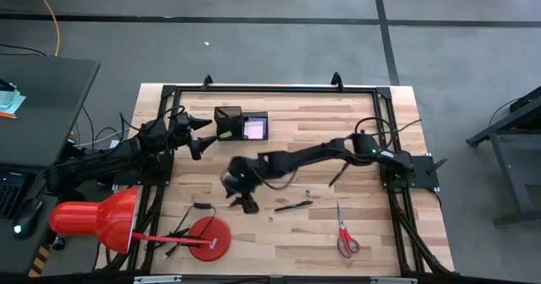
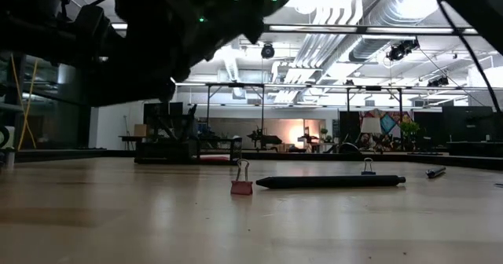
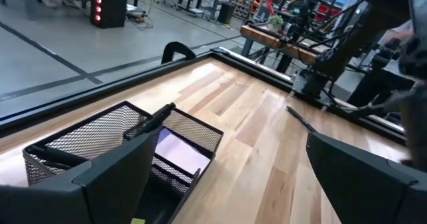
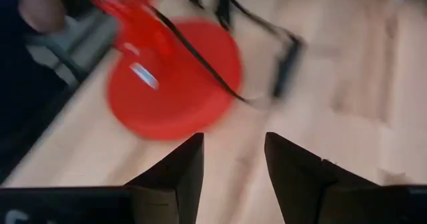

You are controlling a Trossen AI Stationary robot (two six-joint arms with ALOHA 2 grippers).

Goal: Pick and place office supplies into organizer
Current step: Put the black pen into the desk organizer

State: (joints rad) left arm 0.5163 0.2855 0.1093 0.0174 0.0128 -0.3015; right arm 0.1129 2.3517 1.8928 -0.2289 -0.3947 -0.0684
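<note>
Next, I take hold of the clip end (image 1: 302, 204) of the black pen lying nearest the red lamp's base with my right gripper.
The black mesh organizer (image 1: 230, 122) (image 3: 100, 141) stands at the far middle of the table, with a purple pad (image 1: 254, 128) (image 3: 179, 152) in one compartment and a black pen (image 3: 151, 121) leaning in the other. My left gripper (image 1: 201, 137) (image 3: 233, 177) waits open just left of it. My right gripper (image 1: 246, 203) (image 4: 233, 143) hovers open and empty over bare wood at mid-table, pointing toward the red lamp's base (image 4: 175, 77). A black pen (image 1: 293, 206) (image 2: 330, 181) lies right of it, and another pen (image 1: 340, 175) lies farther right. Red-handled scissors (image 1: 345, 235) lie near the front right.
The red desk lamp (image 1: 93, 219) stands at the near left, its round base (image 1: 210, 237) on the table with a black cord (image 1: 179, 233) beside it. A small pink binder clip (image 2: 241, 184) sits near the pen. A black frame rail (image 1: 270, 89) runs round the table.
</note>
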